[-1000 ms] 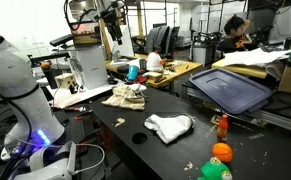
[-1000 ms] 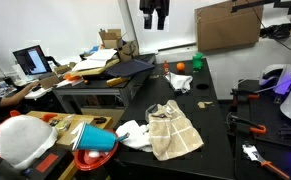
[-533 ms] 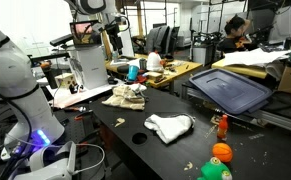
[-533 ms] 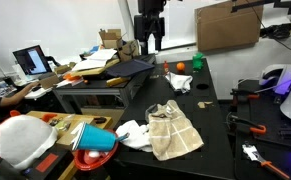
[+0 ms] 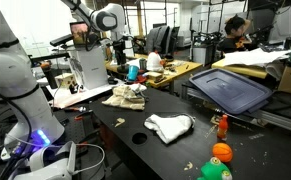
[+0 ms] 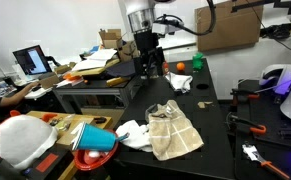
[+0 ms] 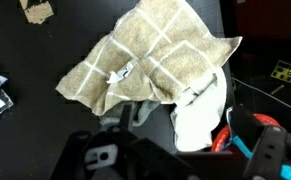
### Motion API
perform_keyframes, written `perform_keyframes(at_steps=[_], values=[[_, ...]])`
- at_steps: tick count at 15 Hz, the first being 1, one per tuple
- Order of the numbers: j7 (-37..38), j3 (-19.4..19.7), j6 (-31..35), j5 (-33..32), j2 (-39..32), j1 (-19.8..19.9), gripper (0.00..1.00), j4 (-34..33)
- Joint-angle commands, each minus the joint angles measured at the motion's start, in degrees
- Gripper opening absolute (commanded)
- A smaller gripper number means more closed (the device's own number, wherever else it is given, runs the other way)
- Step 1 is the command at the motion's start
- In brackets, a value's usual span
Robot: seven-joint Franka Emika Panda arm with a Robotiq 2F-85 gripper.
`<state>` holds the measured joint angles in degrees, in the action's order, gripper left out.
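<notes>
Next, my gripper should go to the beige towel's edge [image 5: 134, 89] [image 7: 107, 96] facing the red bowl, near the towel's white tag, and close there.
My gripper [image 5: 118, 52] [image 6: 148, 68] hangs open and empty above the black table [image 5: 115, 135], well clear of its surface. In the wrist view a beige towel [image 7: 150, 60] with white grid lines lies crumpled below me, and a white cloth [image 7: 200, 115] touches its edge. Only the gripper's [image 7: 165, 165] dark body and finger bases show at the bottom of that view. Both exterior views show the towel [image 5: 125, 96] [image 6: 173, 128] lying on the table, nearer the table's edge than the gripper. A second white cloth [image 5: 170, 126] [image 6: 181, 80] lies apart from it.
A dark bin lid [image 5: 230, 88] [image 6: 120, 72] rests at the table's side. An orange ball [image 5: 221, 152] [image 6: 198, 63] and a small orange bottle [image 5: 223, 126] stand near one end. A blue cup in a red bowl [image 6: 95, 140] sits beside the table, next to a white fluffy object.
The arm has come down from high above the table to roughly mid-height over it. The gripper has stayed open. Cloths and other objects have not moved.
</notes>
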<state>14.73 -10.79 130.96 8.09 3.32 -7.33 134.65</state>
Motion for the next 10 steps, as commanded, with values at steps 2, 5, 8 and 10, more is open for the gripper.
perform_keyframes(at_steps=[2, 5, 8, 10], values=[[4.6, 0.2, -0.2, -1.1, -6.6, -1.2, 1.00, -2.0], [5.7, 0.7, -0.3, -2.3, -9.3, -1.8, 1.00, -1.3], [6.7, 1.5, -0.6, -6.3, -11.4, -2.0, 1.00, -0.5], [7.8, 2.3, -1.2, -10.4, -12.4, -2.2, 1.00, -0.4]])
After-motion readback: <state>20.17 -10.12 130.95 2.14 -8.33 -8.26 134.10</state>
